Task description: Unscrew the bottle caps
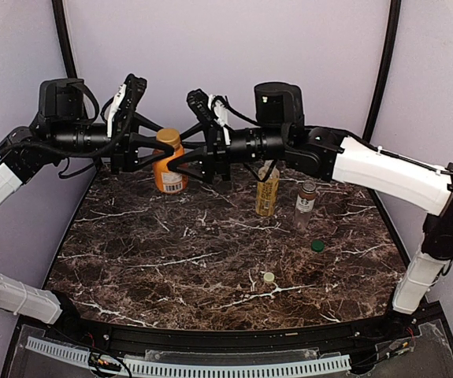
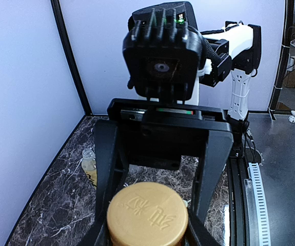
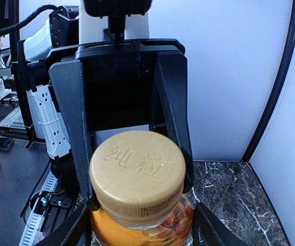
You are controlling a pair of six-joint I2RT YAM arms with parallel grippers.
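My left gripper is high up at the golden tan cap, so it should open and grab the orange bottle's lower body (image 1: 171, 184), leaving the cap for my right gripper.
The squat orange bottle (image 1: 168, 175) is held up in the air between my two grippers, with its golden tan cap (image 1: 168, 138) on. My left gripper (image 1: 161, 145) comes from the left and is shut on that cap (image 2: 147, 215). My right gripper (image 1: 177, 166) comes from the right and is shut on the bottle's body (image 3: 137, 233), below the cap (image 3: 137, 171). The tall yellow-labelled bottle (image 1: 267, 189) and the short clear bottle (image 1: 306, 201) stand uncapped at the back right. The dark green cap (image 1: 317, 245) and the pale cream cap (image 1: 269, 276) lie loose on the table.
The dark marble table (image 1: 171, 260) is walled by pale panels at the back and sides. A perforated rail (image 1: 210, 366) runs along the near edge. An uncapped bottle (image 2: 89, 165) shows beyond the grippers in the left wrist view.
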